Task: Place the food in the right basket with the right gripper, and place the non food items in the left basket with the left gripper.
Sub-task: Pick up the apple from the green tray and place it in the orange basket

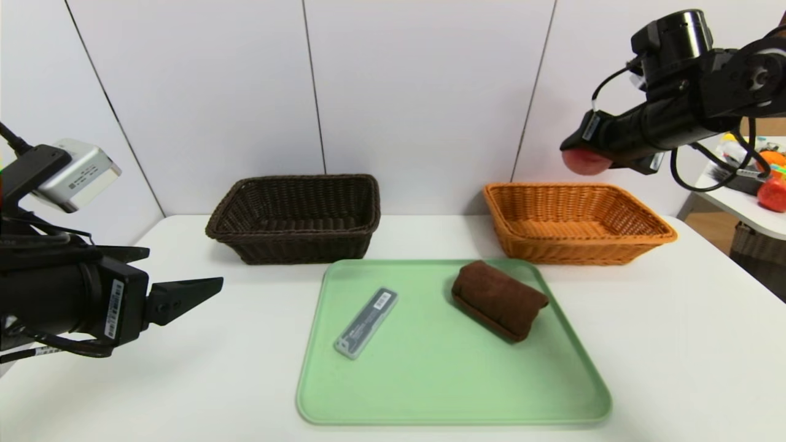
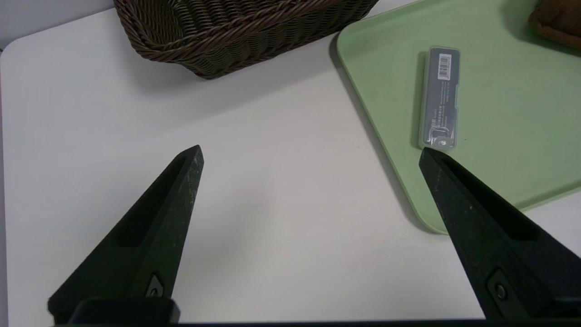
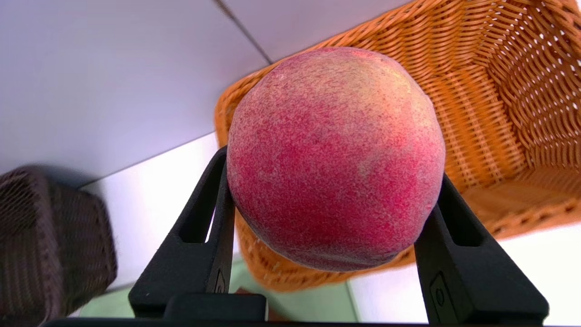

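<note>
The red peach, now high above the orange basket's back, will be released by my right gripper a little above the orange basket's woven bottom [image 1: 579, 222], and will drop and roll toward the basket's right end.
My right gripper [image 1: 582, 152] hangs high above the back of the orange basket [image 1: 577, 228], shut on a red peach [image 1: 586, 162]. In the right wrist view the peach [image 3: 336, 159] sits between both fingers, with the orange basket [image 3: 522, 91] below it. My left gripper [image 1: 184, 267] hovers open and empty over the table, left of the green tray [image 1: 442, 380]. On the tray lie a grey plastic case [image 1: 366, 322] and a brown roll [image 1: 498, 299]. The dark brown basket [image 1: 295, 215] stands at the back left. In the left wrist view the left gripper [image 2: 311, 151] is short of the case [image 2: 440, 97].
A white wall runs close behind both baskets. A side table [image 1: 737, 205] at the far right carries more fruit [image 1: 772, 193]. The dark basket [image 2: 236, 27] and the tray's corner [image 2: 422, 218] lie ahead of the left gripper.
</note>
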`<state>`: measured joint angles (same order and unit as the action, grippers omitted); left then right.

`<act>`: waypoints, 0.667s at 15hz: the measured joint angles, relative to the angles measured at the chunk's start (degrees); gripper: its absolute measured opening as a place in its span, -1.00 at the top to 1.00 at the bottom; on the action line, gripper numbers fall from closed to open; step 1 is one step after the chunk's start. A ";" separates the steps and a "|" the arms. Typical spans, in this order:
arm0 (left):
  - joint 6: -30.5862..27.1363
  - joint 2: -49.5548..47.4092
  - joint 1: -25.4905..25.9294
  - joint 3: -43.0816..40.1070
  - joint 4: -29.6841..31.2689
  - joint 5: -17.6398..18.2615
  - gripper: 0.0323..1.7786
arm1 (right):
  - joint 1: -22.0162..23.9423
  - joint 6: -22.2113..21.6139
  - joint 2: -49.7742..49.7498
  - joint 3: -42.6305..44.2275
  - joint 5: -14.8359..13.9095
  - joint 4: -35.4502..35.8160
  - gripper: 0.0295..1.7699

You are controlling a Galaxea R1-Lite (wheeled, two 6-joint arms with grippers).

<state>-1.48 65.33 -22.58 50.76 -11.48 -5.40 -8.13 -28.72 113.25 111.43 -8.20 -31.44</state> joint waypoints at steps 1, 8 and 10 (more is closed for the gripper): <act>0.05 -0.15 0.00 0.01 -0.04 -0.02 -0.90 | 0.83 -0.88 1.30 0.00 0.74 0.51 -0.19; 0.05 -0.34 0.00 -0.13 -0.23 0.00 -0.90 | 2.12 -5.58 8.30 0.11 3.04 0.30 -0.19; 0.07 -0.34 0.00 -0.13 -0.23 -0.02 -0.90 | 2.32 -5.51 9.11 0.11 3.33 0.27 -0.19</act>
<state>-1.40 64.99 -22.58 50.63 -11.72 -5.42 -5.81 -34.23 122.36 111.54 -4.88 -31.17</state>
